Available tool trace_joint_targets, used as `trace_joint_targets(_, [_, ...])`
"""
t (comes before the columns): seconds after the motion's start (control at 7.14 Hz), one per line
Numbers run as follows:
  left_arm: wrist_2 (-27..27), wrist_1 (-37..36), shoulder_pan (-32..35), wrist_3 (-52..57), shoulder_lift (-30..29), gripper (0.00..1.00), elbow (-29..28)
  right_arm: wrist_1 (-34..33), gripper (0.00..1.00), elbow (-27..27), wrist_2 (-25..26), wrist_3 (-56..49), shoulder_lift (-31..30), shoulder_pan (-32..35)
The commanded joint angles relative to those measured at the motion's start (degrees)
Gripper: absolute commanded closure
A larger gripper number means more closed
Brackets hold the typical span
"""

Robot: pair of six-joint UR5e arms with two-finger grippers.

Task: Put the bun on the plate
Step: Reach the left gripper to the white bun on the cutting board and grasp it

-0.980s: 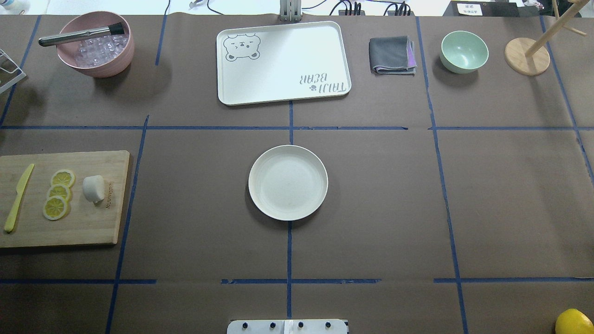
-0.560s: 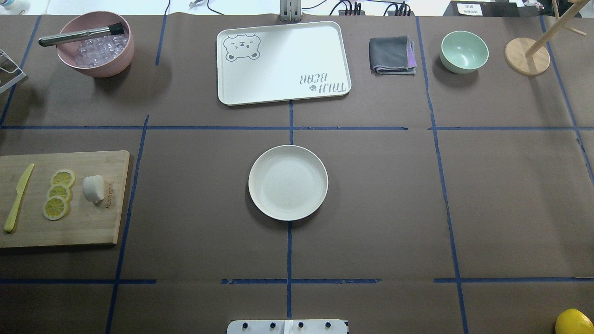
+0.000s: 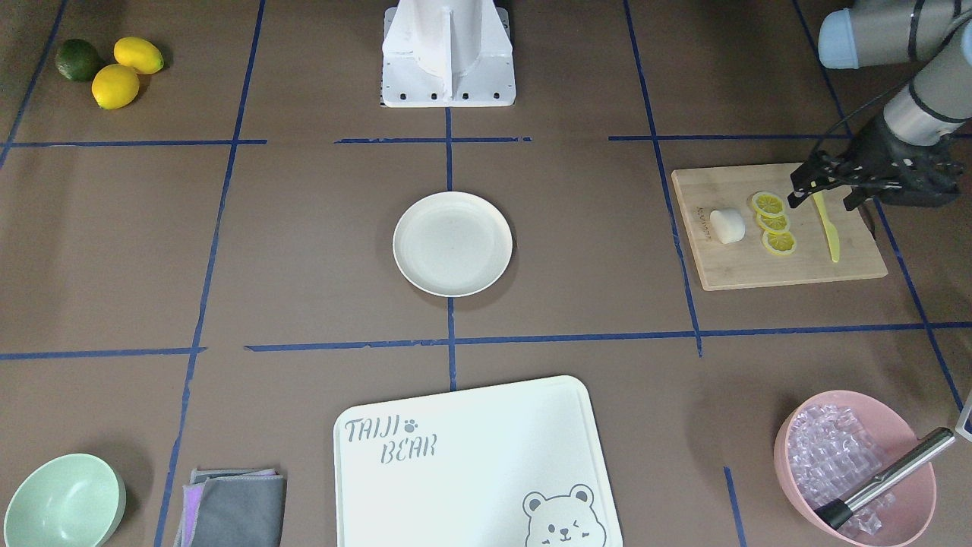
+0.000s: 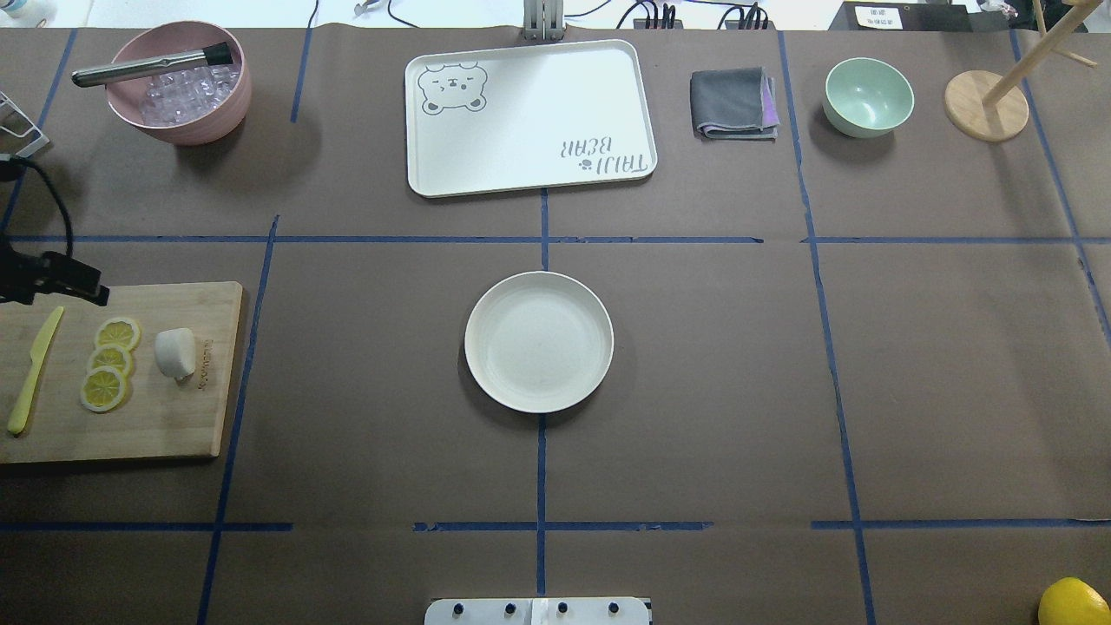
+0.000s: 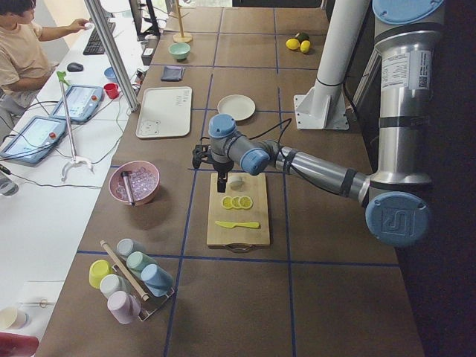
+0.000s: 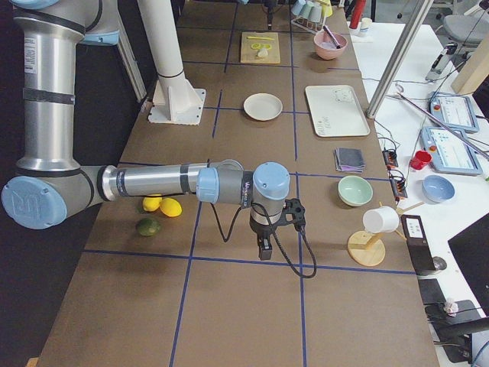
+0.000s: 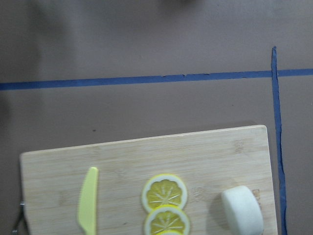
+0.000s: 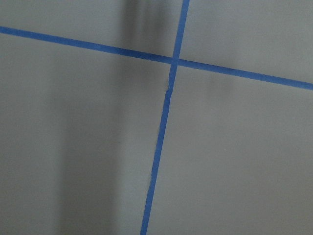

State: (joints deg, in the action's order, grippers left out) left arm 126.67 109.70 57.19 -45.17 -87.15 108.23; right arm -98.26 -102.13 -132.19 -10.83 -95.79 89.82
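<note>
My left gripper is going to close across the middle of the white bun (image 3: 727, 225) (image 7: 242, 211), with one finger between the bun and the lemon slices.
The white bun (image 3: 727, 226) (image 4: 174, 352) lies on a wooden cutting board (image 3: 774, 267), beside three lemon slices (image 3: 773, 222) and a yellow knife (image 3: 829, 228). The cream plate (image 3: 452, 243) (image 4: 538, 341) stands bare at the table's middle, far from the board. My left gripper (image 3: 822, 199) hovers open above the knife end of the board, past the lemon slices from the bun, holding nothing. The left wrist view shows the bun (image 7: 241, 211) at its lower right. My right gripper (image 6: 263, 246) shows only in the exterior right view, over bare table; it is open and holds nothing.
A pink bowl (image 4: 234, 104) of ice with a metal tool, a bear-printed board (image 4: 529, 117), a grey cloth (image 4: 733, 102), a green bowl (image 4: 868, 95) and a wooden stand (image 4: 985, 104) line the far side. Lemons and a lime (image 3: 114, 68) lie near the robot's right.
My left arm has come into the overhead view at its left edge, over the far left corner of the cutting board. Nothing on the table has moved.
</note>
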Motion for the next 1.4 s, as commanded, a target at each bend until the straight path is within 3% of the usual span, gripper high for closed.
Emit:
trace_joint_targets(0.0, [-6.9, 2.5, -9.5, -9.6, -1.6, 0.0, -0.7, 0.0, 0.0, 0.1, 0.0, -0.1, 0.0, 0.0])
trace_joint_targets(0.7, [-7.2, 3.7, -12.2, -11.9, -5.7, 0.06, -8.5, 0.1, 0.0, 0.0, 0.0, 0.0, 0.0, 0.0])
trace_joint_targets(0.84, [-7.2, 4.5, -12.1, -12.0, -5.7, 0.22, -9.0, 0.1, 0.0, -0.1, -0.1, 0.0, 0.0, 0.0])
trace_joint_targets(0.98, [-7.0, 4.6, -12.1, -12.0, -5.8, 0.61, -8.8, 0.0, 0.0, -0.1, 0.0, 0.0, 0.0, 0.0])
trace_joint_targets(1.12, [-6.8, 4.5, -12.1, -12.0, -5.8, 0.73, -8.7, 0.1, 0.0, -0.1, -0.1, 0.0, 0.0, 0.0])
trace_joint_targets(1.26, [-6.8, 4.3, -12.1, -12.0, -5.7, 0.77, -8.0, 0.0, 0.0, -0.1, -0.1, 0.0, 0.0, 0.0])
